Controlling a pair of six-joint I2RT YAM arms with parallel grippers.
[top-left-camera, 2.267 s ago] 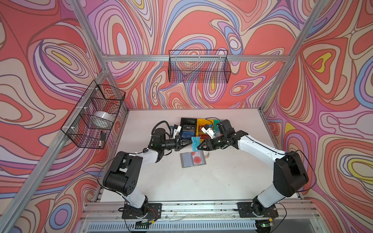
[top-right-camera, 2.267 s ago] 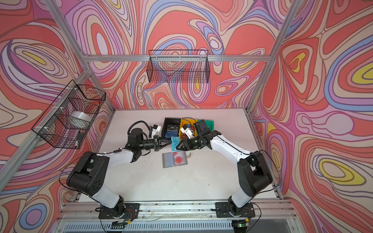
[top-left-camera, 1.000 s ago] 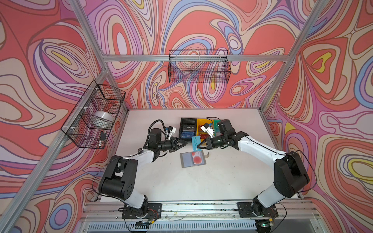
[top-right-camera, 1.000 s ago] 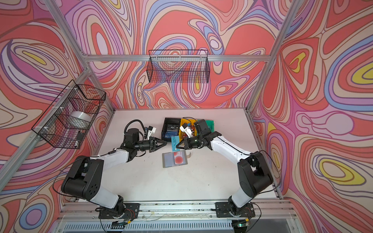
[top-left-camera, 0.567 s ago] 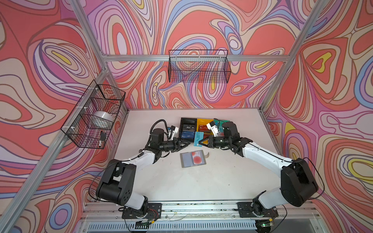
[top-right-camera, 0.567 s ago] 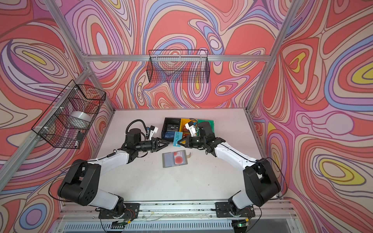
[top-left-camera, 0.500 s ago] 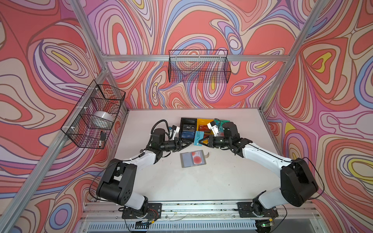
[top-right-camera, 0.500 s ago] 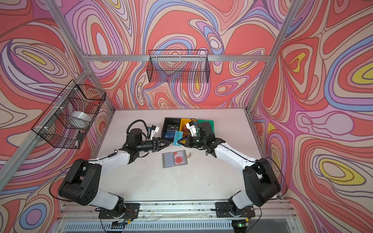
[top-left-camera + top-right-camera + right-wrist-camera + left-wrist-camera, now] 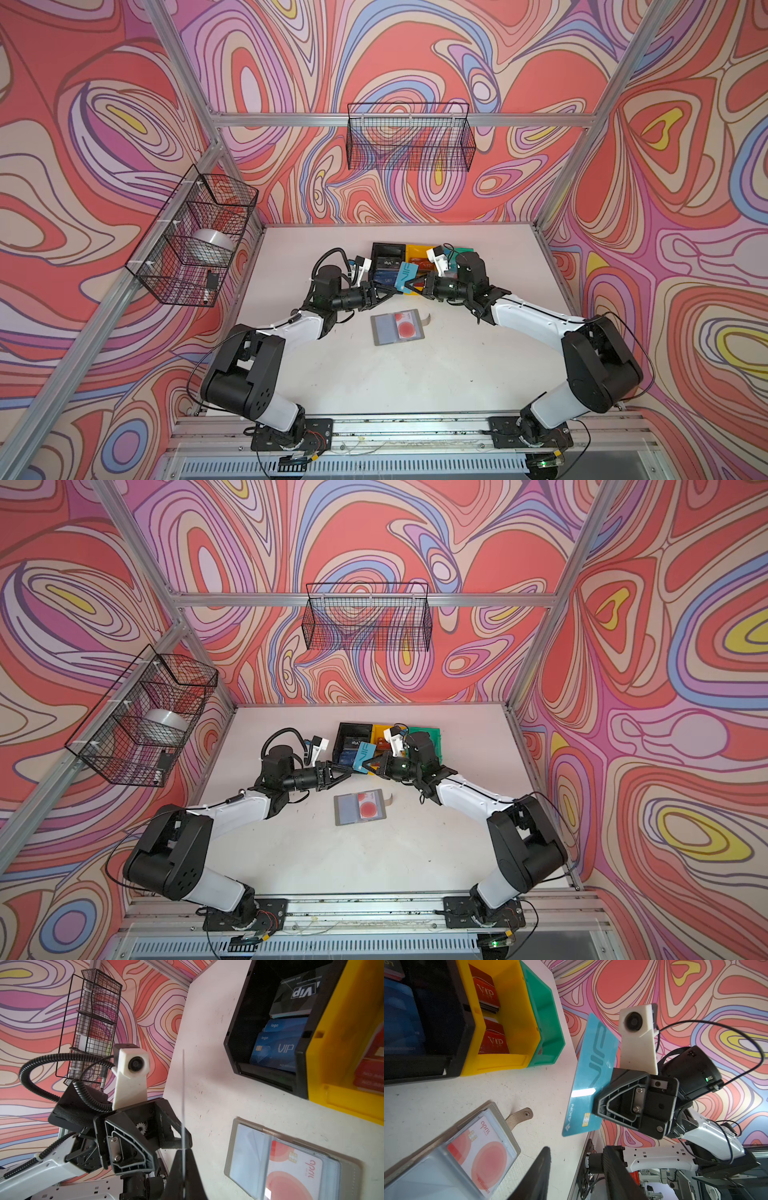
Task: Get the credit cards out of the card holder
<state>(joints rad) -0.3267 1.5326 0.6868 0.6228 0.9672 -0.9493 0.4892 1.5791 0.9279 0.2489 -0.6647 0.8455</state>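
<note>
The light blue card has my right gripper on its long edge, so my left gripper will take the card's lower end [image 9: 577,1130] and turn it before my right gripper regrasps.
The card holder [image 9: 385,332] [image 9: 347,810] lies open and flat in mid-table. A white card with red circles [image 9: 406,328] [image 9: 483,1153] [image 9: 291,1176] sits in one of its clear sleeves. My right gripper [image 9: 409,286] [image 9: 366,769] [image 9: 184,1150] is shut on a light blue VIP card [image 9: 405,276] [image 9: 362,756] [image 9: 591,1068], held on edge above the table between the holder and the bins. My left gripper [image 9: 392,291] [image 9: 350,773] [image 9: 577,1149] faces it, open and empty, its tips just short of the card's lower corner.
Behind the card stand a black bin [image 9: 376,257] [image 9: 234,1047] with dark blue and black cards, a yellow bin [image 9: 415,251] [image 9: 517,1022] with red VIP cards and a green bin [image 9: 548,1012]. The holder's strap tab [image 9: 519,1116] lies beside it. Wire baskets [image 9: 409,141] hang on the walls.
My left jaws have moved closer to the light blue card. The right gripper has carried it a little back toward the bins. The holder has not moved.
</note>
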